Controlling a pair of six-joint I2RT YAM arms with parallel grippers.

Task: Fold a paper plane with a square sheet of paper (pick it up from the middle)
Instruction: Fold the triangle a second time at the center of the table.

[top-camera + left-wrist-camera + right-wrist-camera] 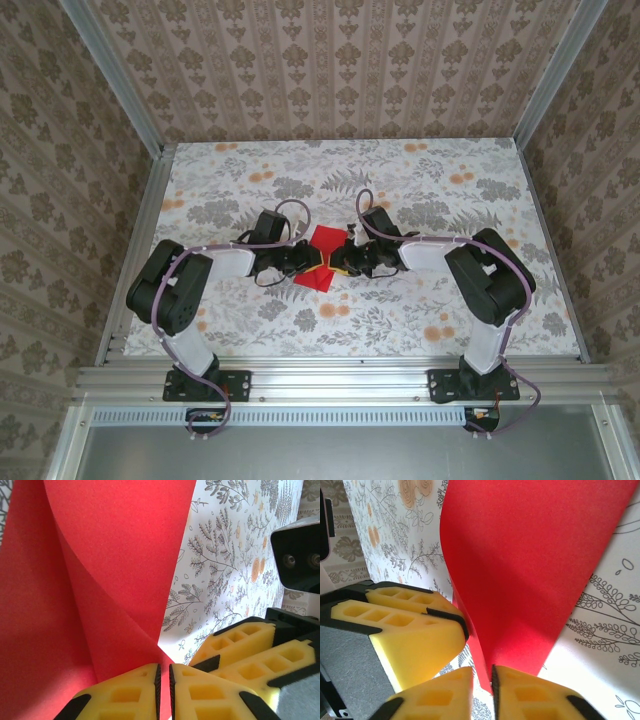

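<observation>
Both of the robot's grippers crowd the curled flap's narrow tip, so next the left gripper opens and pinches the paper's flat layer (300, 281) by its edge before folding further.
The square sheet of paper (324, 240) is bright red and lifted off the middle of the table, bent into a curved fold. Both grippers meet at it, tip to tip. My left gripper (311, 264) comes in from the left. In the left wrist view the left gripper (164, 690) has its yellow jaws nearly together, with the paper (100, 555) showing in the open slit, not pinched. My right gripper (342, 263) comes in from the right. In the right wrist view the right gripper (482, 692) holds a corner of the paper (530, 555) against one pad.
The floral tablecloth (400, 180) covers the table. Patterned walls and aluminium rails (150, 200) enclose it on three sides. The other arm's yellow fingers (245, 645) sit close beside the left jaws, and likewise fingers (405, 625) crowd the right jaws.
</observation>
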